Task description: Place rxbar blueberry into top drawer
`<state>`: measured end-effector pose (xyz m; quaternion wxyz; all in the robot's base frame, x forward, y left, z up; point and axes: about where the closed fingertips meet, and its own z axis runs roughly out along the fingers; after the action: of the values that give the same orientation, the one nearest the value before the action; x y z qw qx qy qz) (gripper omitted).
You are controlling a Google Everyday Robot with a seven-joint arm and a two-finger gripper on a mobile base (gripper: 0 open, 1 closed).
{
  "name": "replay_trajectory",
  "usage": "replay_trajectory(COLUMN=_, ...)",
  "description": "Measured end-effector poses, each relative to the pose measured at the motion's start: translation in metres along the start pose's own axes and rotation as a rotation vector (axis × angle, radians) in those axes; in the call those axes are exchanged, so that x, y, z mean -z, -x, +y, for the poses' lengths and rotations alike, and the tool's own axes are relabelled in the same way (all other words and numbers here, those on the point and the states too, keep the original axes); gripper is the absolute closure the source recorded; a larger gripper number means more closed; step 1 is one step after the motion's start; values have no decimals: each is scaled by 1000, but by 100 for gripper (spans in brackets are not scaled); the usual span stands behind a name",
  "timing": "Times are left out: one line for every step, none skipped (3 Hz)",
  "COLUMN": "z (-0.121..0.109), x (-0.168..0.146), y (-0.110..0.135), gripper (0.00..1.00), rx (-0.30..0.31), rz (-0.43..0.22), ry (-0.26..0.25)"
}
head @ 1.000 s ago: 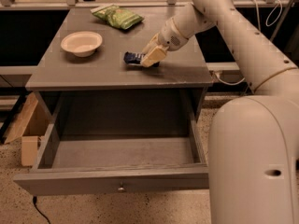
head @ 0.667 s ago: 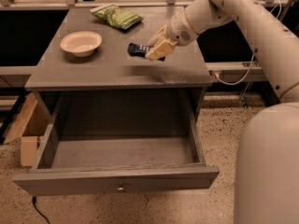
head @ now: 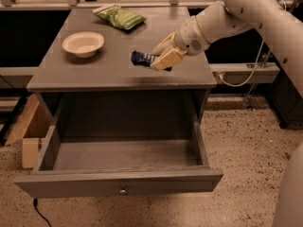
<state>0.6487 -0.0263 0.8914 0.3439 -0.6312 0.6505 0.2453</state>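
The robot's gripper should release the rxbar blueberry midway across the open top drawer's bottom (head: pixel 127 141), straight behind the round knob. The bar is still lifted above the grey tabletop.
The rxbar blueberry (head: pixel 142 57) is a dark navy-blue bar held at one end by my gripper (head: pixel 162 58), which is shut on it. The bar sticks out to the left and hangs lifted above the grey tabletop (head: pixel 94 72), near its front edge. The top drawer (head: pixel 118 183) is pulled fully open below the table, with a small round knob at the centre of its front panel. Its inside shows nothing lying in it. My white arm reaches in from the upper right.
A cream bowl (head: pixel 83 43) sits at the left of the tabletop. A green chip bag (head: pixel 119 17) lies at the back. A cardboard box (head: pixel 28 131) stands on the floor left of the drawer. A cable runs at the right.
My gripper has lifted the bar a little off the tabletop.
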Motion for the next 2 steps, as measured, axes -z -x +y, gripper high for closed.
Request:
replay_trajectory(z=20, x=-4, y=4, gripper=100, rx=13, rz=-2, ry=28)
replay_trajectory(z=57, x=5, y=19, gripper=100, rx=3, rz=-19, ry=13)
